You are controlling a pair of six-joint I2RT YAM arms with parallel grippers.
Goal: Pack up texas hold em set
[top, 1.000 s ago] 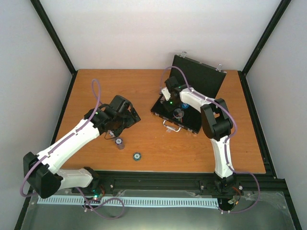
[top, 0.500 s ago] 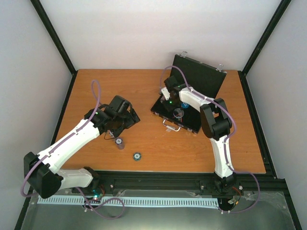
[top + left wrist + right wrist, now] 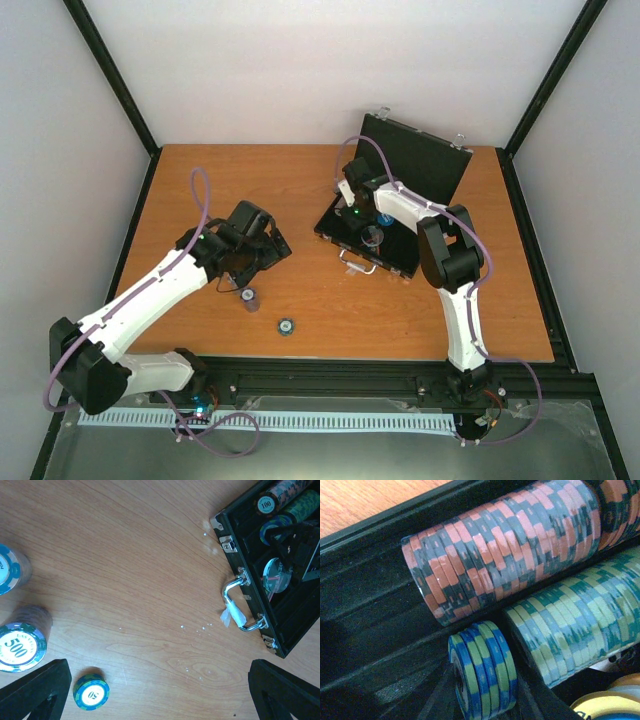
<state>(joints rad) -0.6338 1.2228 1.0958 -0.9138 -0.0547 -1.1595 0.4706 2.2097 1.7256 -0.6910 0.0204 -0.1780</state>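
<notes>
My left gripper is to go next to the short green-and-blue chip stack near the table's front edge and close around the stack's sides (image 3: 286,328) (image 3: 91,692).
The black case (image 3: 372,243) lies open at the table's back right with its lid (image 3: 420,158) upright. In the left wrist view it (image 3: 239,545) shows its silver handle (image 3: 239,611). My right gripper (image 3: 352,214) reaches into the case. In its wrist view its jaws (image 3: 482,692) flank a small blue-and-green chip stack (image 3: 485,672) that stands on edge beside a red-grey chip row (image 3: 505,545) and a green row (image 3: 570,630). My left gripper (image 3: 256,246) is open wide and empty above the wood. Chip stacks (image 3: 248,298) (image 3: 285,326) stand near it. The triangular token is not visible.
The left wrist view shows a tall "500" stack (image 3: 20,645), a short stack (image 3: 91,692) and a stack (image 3: 7,572) at the left edge. A clear round disc (image 3: 275,576) lies in the case. Black frame posts border the wooden table (image 3: 300,190).
My left gripper has drifted slightly to the front and to the left. My right gripper has stayed in the case with almost no movement.
</notes>
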